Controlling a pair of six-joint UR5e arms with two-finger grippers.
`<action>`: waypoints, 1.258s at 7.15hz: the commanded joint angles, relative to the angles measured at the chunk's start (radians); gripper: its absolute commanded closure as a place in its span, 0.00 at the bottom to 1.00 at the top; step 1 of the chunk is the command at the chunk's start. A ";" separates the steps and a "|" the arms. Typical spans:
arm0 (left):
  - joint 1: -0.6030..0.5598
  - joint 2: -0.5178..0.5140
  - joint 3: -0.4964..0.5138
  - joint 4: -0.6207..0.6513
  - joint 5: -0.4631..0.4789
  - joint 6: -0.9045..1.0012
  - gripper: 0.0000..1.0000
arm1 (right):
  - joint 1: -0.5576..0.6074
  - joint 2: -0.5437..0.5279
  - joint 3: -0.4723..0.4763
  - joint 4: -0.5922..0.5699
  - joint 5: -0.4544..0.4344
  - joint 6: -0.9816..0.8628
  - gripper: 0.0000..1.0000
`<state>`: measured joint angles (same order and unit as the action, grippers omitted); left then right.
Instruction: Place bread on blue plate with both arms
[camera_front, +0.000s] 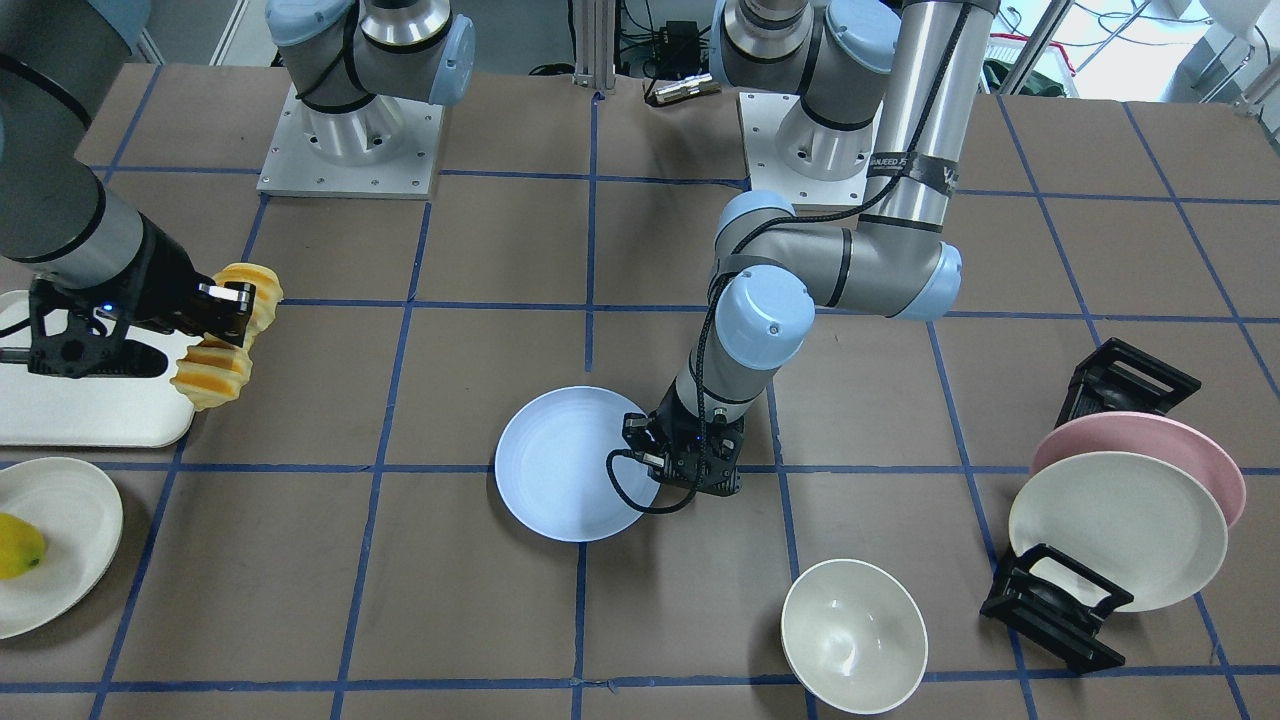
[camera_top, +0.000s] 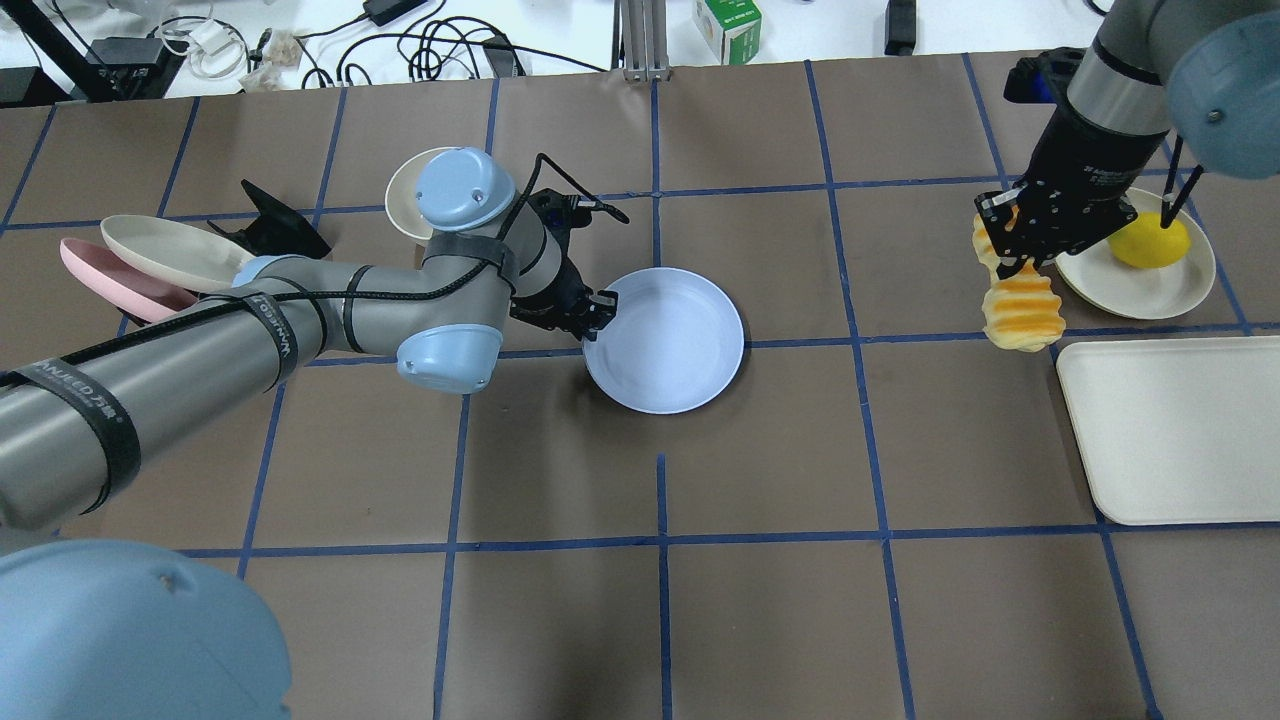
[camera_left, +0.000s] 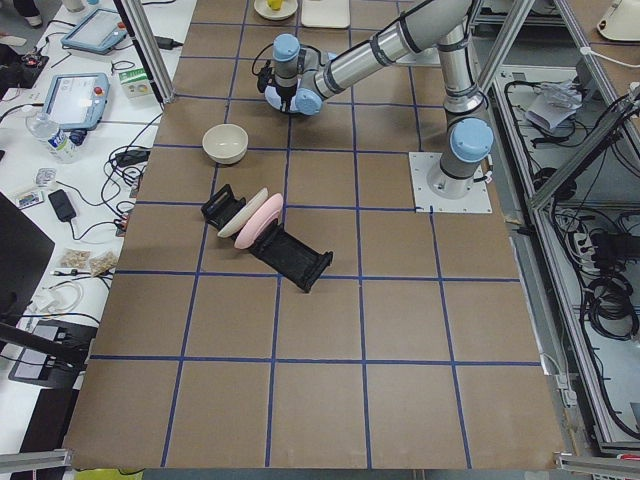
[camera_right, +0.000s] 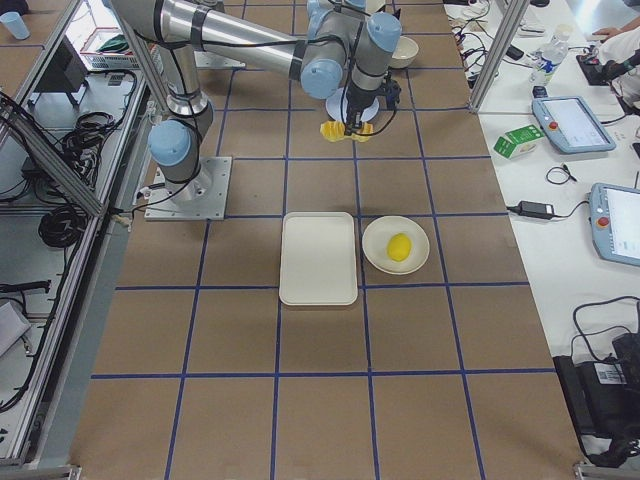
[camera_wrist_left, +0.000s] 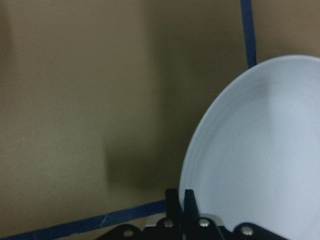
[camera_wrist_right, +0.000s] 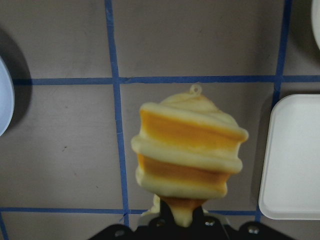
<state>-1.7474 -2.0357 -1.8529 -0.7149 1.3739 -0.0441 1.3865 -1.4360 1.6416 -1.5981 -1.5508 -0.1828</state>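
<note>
The right gripper will release the bread around the middle of the blue plate (camera_front: 591, 446). The bread now hangs above the table.
The blue plate (camera_top: 670, 340) lies flat near the table's middle. My left gripper (camera_top: 592, 318) is shut on its left rim. The left wrist view shows the fingers (camera_wrist_left: 188, 200) pinched together on the plate's edge (camera_wrist_left: 260, 160). My right gripper (camera_top: 1012, 258) is shut on the bread (camera_top: 1022, 308), a ridged yellow-orange loaf. The loaf hangs above the table, well to the right of the plate. In the front-facing view the bread (camera_front: 215, 372) is at the left and the plate (camera_front: 570, 465) at the centre. The right wrist view shows the bread (camera_wrist_right: 187, 150) side on.
A cream tray (camera_top: 1170, 430) lies at the right edge. Behind it a cream plate (camera_top: 1120, 285) holds a yellow fruit (camera_top: 1150, 240). A white bowl (camera_front: 853, 635) stands near the left arm. A black rack (camera_front: 1060, 605) holds a pink plate (camera_front: 1140, 440) and a cream plate (camera_front: 1115, 525).
</note>
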 joint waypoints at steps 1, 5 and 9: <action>0.005 0.020 0.001 0.035 0.001 0.013 0.00 | 0.131 0.008 0.013 -0.031 0.049 0.098 1.00; 0.023 0.161 0.263 -0.467 0.042 0.015 0.00 | 0.331 0.118 0.095 -0.388 0.144 0.156 1.00; 0.107 0.331 0.371 -0.963 0.249 -0.008 0.00 | 0.460 0.253 0.098 -0.553 0.185 0.456 1.00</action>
<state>-1.6859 -1.7405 -1.4986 -1.6250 1.6062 -0.0415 1.8112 -1.2284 1.7358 -2.0885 -1.3870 0.2240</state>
